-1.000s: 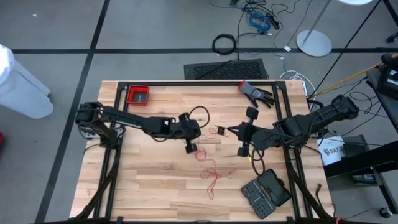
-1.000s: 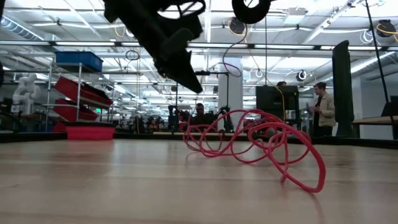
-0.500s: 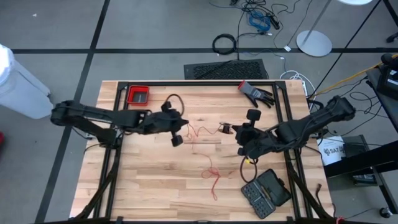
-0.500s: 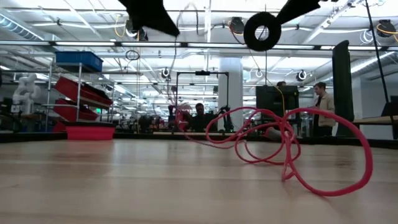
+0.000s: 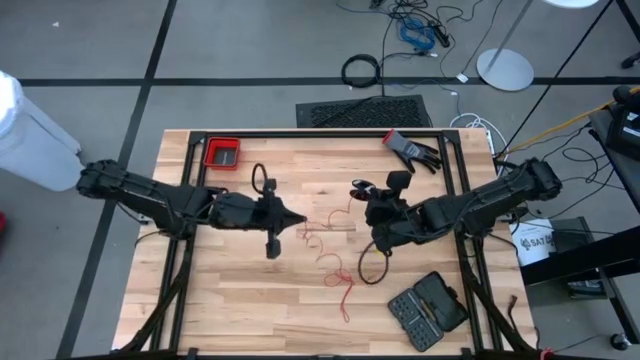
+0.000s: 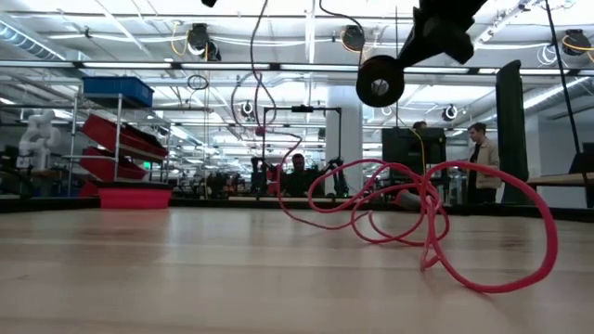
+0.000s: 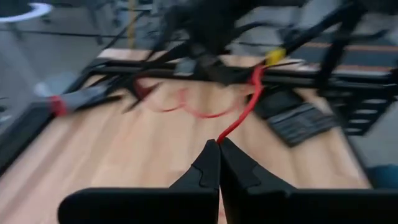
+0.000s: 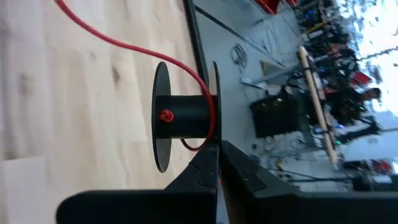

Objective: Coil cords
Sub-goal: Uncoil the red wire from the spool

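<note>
My left gripper is holding the piece of the red cord and will let go of it on the cord's loose loops at the wooden table's middle (image 5: 337, 268).
The thin red cord (image 5: 332, 262) lies in loose loops (image 6: 419, 221) on the wooden table, and one strand (image 6: 255, 65) rises from it out of the low view's top. My left gripper (image 5: 299, 222) hangs above the table's middle, shut on that cord (image 7: 239, 118). The cord's other end is wound on a small black spool (image 8: 185, 116), seen in the low view as a round disc with a pale centre (image 6: 379, 84). My right gripper (image 5: 368, 194) is shut on the spool, a little right of the left gripper. My left gripper pinches a single strand of the red cord (image 7: 222, 138) between its two fingertips. From there the strand runs on, raised off the table and curving, toward the right arm. My right gripper pinches the rim of one flange of the spool (image 8: 212, 138) between its two fingertips. The spool hangs clear of the table, one flat face toward the near edge.
A red bin (image 5: 222, 152) stands at the far left and a black-and-red glove (image 5: 411, 150) at the far right. A black case (image 5: 428, 308) lies at the near right corner. Black frame rails (image 5: 300, 133) run along the table's edges.
My left gripper has risen out of the low view's top, staying shut and drawing a strand of the cord up off the table. My right gripper has sunk with the spool and rolled. The loops on the table have spread wider toward the right.
</note>
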You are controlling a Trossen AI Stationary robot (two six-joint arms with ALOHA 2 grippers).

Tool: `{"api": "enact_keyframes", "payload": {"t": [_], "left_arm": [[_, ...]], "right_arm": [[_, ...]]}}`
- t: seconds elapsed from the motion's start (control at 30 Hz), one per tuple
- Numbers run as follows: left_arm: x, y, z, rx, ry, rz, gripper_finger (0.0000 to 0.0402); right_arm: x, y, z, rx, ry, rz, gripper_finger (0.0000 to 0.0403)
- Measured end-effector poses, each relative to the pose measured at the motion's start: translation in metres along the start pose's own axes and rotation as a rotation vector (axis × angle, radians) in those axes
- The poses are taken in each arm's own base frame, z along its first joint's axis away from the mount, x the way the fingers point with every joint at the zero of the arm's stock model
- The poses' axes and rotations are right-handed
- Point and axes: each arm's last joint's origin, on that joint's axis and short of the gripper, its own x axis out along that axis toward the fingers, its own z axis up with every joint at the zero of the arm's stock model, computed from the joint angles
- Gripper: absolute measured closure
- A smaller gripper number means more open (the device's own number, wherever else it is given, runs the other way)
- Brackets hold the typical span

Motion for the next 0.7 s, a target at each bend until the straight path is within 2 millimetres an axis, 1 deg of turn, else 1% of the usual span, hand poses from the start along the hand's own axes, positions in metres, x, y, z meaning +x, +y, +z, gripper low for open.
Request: {"api": "enact_keyframes", "payload": {"t": [0.2, 0.37, 0.5, 0.7], "left_arm": [[-0.001, -0.016, 0.002, 0.001, -0.034, -0.141, 0.0402], [0.009, -0.030, -0.002, 0.009, -0.033, -0.248, 0.0402], [0.025, -0.039, -0.007, 0.009, -0.044, -0.318, 0.0402], [0.060, -0.047, -0.022, 0.009, -0.037, -0.353, 0.0402]], "right_arm": [[0.015, -0.007, 0.000, 0.037, 0.045, -0.032, 0.0403], [0.022, -0.012, -0.001, 0.069, 0.067, -0.048, 0.0403], [0.026, -0.015, 0.002, 0.111, 0.058, -0.056, 0.0403], [0.028, -0.017, 0.012, 0.176, -0.002, -0.047, 0.0403]]}}
